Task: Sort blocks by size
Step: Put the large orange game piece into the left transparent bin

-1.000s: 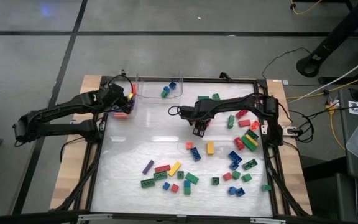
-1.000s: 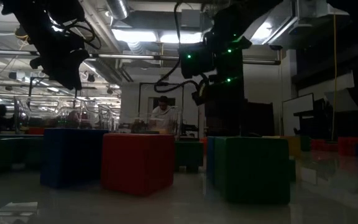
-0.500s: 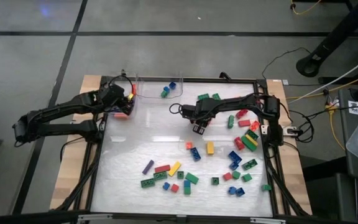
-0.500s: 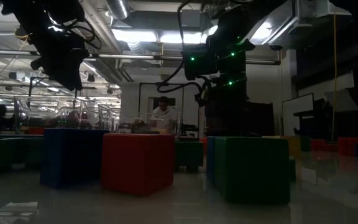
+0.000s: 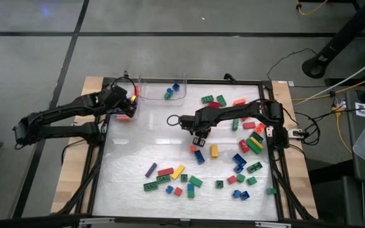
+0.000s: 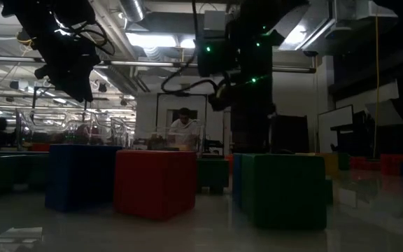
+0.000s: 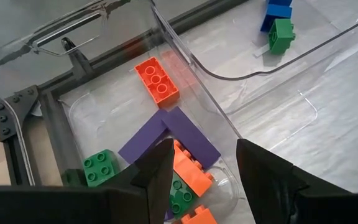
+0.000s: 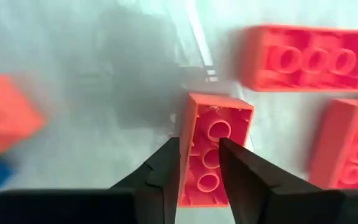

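Observation:
I need to open my right gripper and take the red block squarely by both long sides (image 8: 188,138), because the block slants and one finger is over its hollow bottom side.
Loose blocks (image 5: 214,151) in red, orange, yellow, green, blue and purple lie scattered over the table's right and near parts. My right gripper (image 5: 198,134) points down near the table's middle and is above a long red block (image 8: 213,134), not yet gripping it. My left gripper (image 5: 124,100) hangs over a clear bin (image 5: 127,109) at the far left. It stands open (image 7: 204,162) with nothing between its fingers. That bin holds orange, purple and green blocks (image 7: 157,81). A second clear bin (image 5: 163,92) beside it holds blue and green blocks. My right gripper comes from above, pointing down, and has the red block beneath its two fingers, not between them. One finger (image 8: 166,165) is above and just outside one long wall (image 8: 188,134); the other finger (image 8: 241,168) is above the block and hides the opposite side. The hollow underside faces up. Lifted clear or not, I cannot tell.
Two more red blocks (image 8: 303,56) lie close beside the one under my right gripper. The black frame (image 5: 182,81) runs around the table top. In the low view large-looking blue (image 6: 82,175), red (image 6: 154,183) and green (image 6: 282,189) blocks stand close. A person (image 6: 184,122) shows far behind.
My right gripper has gone toward the table's left edge and a little toward the near edge, mostly in the last half second. Its arm has swung clear of a red and an orange block at the far side, which now show.

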`<state>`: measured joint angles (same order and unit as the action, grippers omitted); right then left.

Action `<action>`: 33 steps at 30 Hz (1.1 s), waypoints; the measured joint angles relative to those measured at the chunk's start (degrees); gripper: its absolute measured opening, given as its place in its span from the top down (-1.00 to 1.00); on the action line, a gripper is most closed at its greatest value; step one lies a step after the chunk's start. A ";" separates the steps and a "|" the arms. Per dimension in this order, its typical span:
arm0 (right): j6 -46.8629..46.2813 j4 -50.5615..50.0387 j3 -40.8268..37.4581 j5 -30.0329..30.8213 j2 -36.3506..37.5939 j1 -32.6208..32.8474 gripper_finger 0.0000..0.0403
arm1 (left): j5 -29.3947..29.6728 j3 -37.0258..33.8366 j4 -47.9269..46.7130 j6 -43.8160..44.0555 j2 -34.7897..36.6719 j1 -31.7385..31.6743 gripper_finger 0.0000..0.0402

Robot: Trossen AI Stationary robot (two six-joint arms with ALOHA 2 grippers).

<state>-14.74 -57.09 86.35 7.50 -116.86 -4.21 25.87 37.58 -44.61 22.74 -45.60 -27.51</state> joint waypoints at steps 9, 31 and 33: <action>0.00 0.00 0.98 1.21 0.02 -0.26 0.45 | 0.01 0.00 -0.01 -0.03 0.00 0.00 0.19; -3.18 0.99 -3.54 0.82 0.28 -1.44 -0.20 | 0.02 0.00 -0.01 -0.22 0.00 -0.02 0.19; -3.23 1.75 -4.90 -0.46 0.28 -2.02 -0.20 | 0.02 0.00 -0.01 -0.22 0.00 -0.01 0.19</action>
<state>-17.98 -55.34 81.45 7.03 -116.57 -6.22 25.89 37.58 -44.62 22.52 -45.60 -27.52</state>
